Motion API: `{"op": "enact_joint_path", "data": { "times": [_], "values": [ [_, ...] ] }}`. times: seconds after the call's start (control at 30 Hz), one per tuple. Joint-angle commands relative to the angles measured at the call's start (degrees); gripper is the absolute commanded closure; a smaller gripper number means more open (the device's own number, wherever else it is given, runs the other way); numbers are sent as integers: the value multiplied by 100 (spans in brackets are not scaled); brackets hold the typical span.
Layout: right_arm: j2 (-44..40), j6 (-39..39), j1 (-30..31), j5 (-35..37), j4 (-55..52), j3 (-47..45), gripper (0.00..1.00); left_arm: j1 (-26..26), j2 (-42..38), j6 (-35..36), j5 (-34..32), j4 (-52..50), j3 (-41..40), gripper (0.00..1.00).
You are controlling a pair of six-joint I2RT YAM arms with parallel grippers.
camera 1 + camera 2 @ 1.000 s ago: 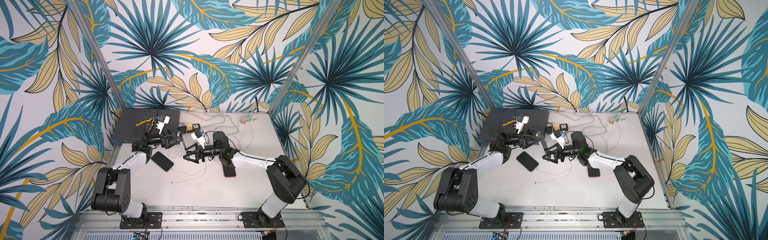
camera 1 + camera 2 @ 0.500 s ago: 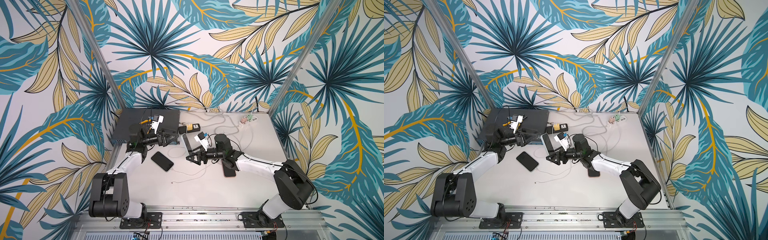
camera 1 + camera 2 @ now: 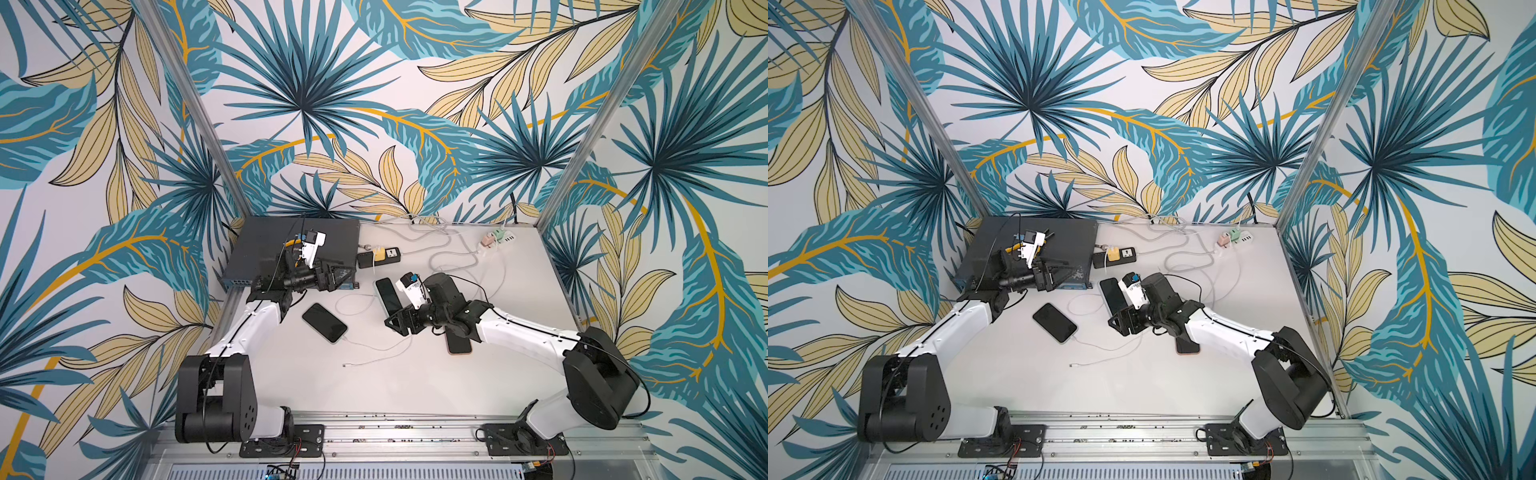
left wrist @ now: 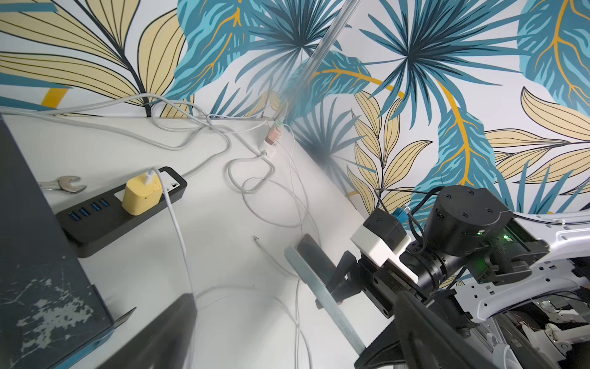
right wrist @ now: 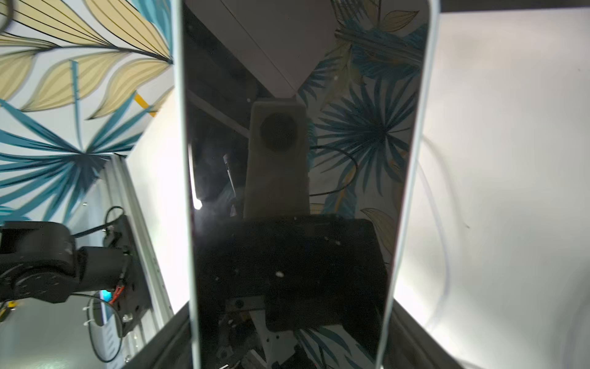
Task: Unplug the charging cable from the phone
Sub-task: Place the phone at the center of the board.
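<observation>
The robot's right gripper needs to lay the phone down flat on the table (image 3: 410, 328) between the other phones. The phone is tilted above the table's middle now.
My right gripper (image 3: 400, 321) (image 5: 287, 335) is shut on a phone (image 3: 385, 296) (image 5: 303, 159) with a black screen and a pale blue-green case. The phone is held tilted above the table's middle, and I see no cable at its raised end (image 3: 1109, 286); its other end is hidden in the jaws. A thin white charging cable (image 3: 376, 357) lies on the table with one plug end free (image 3: 345, 365). Its other end meets a black phone (image 3: 324, 322) lying flat. My left gripper (image 3: 334, 277) (image 4: 287, 351) hangs open and empty beside the grey box.
A grey box (image 3: 270, 245) fills the back left corner. A black power strip (image 3: 379, 257) carries a yellow charger (image 4: 140, 196), with a wrench (image 4: 64, 184) beside it. Tangled grey cables (image 3: 449, 249) run to a white strip (image 3: 496, 240). A third phone (image 3: 459, 347) lies under my right arm.
My right gripper has lowered the phone toward the table and carried it a little to the right. My left gripper has drawn back toward the grey box, still open.
</observation>
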Motion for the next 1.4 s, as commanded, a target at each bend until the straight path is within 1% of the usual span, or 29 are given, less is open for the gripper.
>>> {"op": "enact_joint_path", "data": {
  "times": [0.0,0.13,0.37,0.73,0.9,1.07,1.23,1.33,1.37],
  "values": [
    [181,-176,47,823,-822,324,45,43,-64,254,-125,-225,179,0],
    [479,-187,125,1343,-1493,589,45,47,-81,308,-135,-295,197,0],
    [851,-99,167,1742,-2023,766,45,46,-68,334,-139,-290,193,0],
    [1409,-74,216,1962,-2614,1035,43,46,-103,370,-161,-318,195,0],
    [1580,-73,238,1992,-2788,1136,39,58,-120,395,-164,-338,210,0],
    [1735,-88,256,1998,-2938,1225,32,100,-153,389,-162,-338,210,0],
    [1782,-137,260,1907,-2966,1287,22,149,-213,380,-169,-319,195,0],
    [1744,-161,272,1876,-2946,1355,9,186,-260,395,-192,-296,176,0],
    [1722,-166,285,1899,-2949,1398,3,198,-266,397,-205,-291,168,0]
  ]
}}
